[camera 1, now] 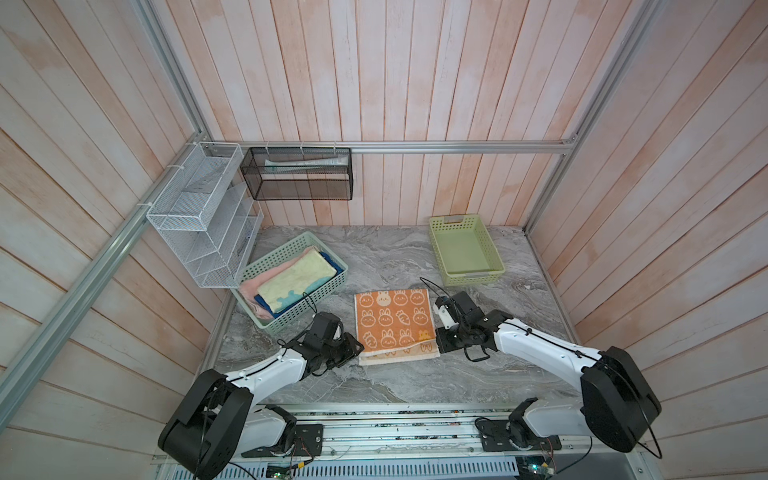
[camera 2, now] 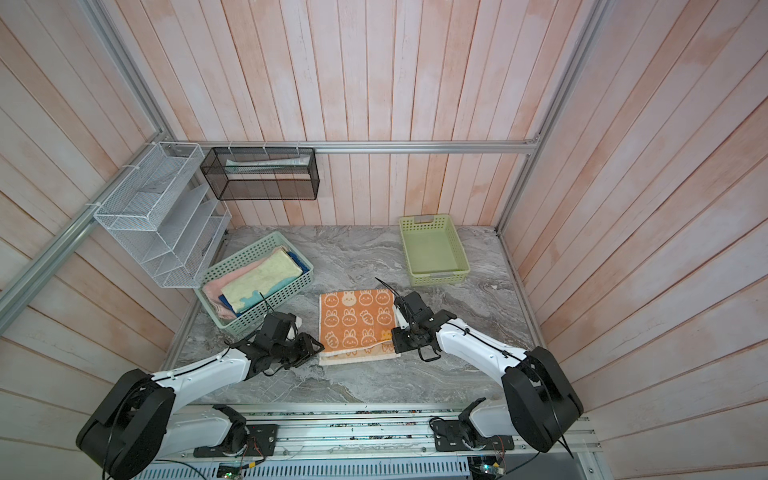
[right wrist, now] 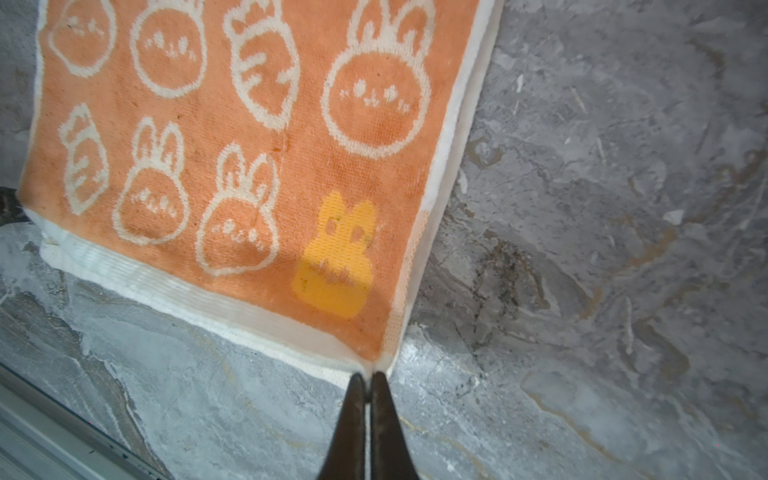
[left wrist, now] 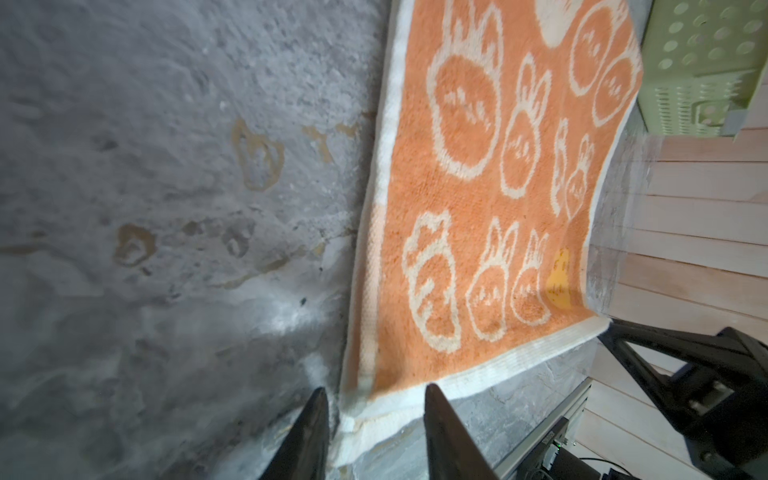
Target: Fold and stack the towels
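Note:
The robot's right gripper should release the top corner of the orange towel, which lies folded on the marble table, on the near corner of its pale bottom layer (camera 1: 438,357) (right wrist: 382,376).
The orange towel (camera 1: 392,324) (camera 2: 357,324) with cream rabbits lies folded in two layers on the marble table, its near edges not quite aligned. My right gripper (right wrist: 369,374) (camera 1: 436,341) is shut on the towel's near right corner (right wrist: 376,357). My left gripper (left wrist: 375,388) (camera 1: 360,350) is open at the near left corner, and the white hem (left wrist: 365,411) lies loose between the fingers. A pale yellow towel (camera 1: 297,278), a pink towel (camera 1: 251,289) and a blue towel (camera 1: 264,306) lie folded in the teal basket (camera 1: 328,309).
An empty light green basket (camera 1: 495,246) stands at the back right of the table. A white wire rack (camera 1: 199,216) and a black mesh basket (camera 1: 297,174) hang on the back left walls. A metal rail (camera 1: 395,432) runs along the table's front.

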`<state>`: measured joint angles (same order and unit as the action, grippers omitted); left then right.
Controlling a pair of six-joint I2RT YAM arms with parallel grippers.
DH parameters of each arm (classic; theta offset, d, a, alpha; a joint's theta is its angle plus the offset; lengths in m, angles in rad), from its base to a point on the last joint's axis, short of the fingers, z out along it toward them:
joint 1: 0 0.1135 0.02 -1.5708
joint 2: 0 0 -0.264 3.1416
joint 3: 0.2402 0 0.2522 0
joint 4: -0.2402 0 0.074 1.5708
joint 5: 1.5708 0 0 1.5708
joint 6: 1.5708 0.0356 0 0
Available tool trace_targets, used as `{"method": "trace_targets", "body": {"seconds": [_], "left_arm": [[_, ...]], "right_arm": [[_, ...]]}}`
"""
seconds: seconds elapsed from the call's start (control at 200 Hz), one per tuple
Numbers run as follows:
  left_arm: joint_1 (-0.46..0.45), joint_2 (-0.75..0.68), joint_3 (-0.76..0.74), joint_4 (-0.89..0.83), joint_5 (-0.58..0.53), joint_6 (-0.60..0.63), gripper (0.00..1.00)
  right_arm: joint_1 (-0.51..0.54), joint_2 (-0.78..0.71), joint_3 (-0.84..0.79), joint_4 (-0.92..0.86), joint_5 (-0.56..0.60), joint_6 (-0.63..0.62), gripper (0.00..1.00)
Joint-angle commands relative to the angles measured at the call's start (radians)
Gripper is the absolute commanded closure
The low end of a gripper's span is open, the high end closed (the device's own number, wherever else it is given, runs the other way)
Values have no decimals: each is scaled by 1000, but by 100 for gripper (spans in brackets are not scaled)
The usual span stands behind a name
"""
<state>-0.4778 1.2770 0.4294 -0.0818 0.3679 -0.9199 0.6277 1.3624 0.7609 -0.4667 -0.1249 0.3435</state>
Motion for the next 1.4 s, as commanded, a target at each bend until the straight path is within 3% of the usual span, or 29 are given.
{"method": "trace_targets", "body": {"seconds": [0.0,0.365,0.765,1.16,1.395], "left_arm": [[4,29,-9,53,38,-17,58],[5,-8,16,2,12,1,65],[8,-10,42,8,33,12,100],[3,-176,161,-194,11,70,100],[-10,-201,52,-133,28,21,100]], "right_arm": [[-2,18,-17,7,-1,-9,100],[-1,20,-12,4,5,-15,100],[-2,13,9,-15,13,-23,100],[-1,-82,153,-207,21,-35,100],[0,-81,69,-185,-45,-9,100]]}}
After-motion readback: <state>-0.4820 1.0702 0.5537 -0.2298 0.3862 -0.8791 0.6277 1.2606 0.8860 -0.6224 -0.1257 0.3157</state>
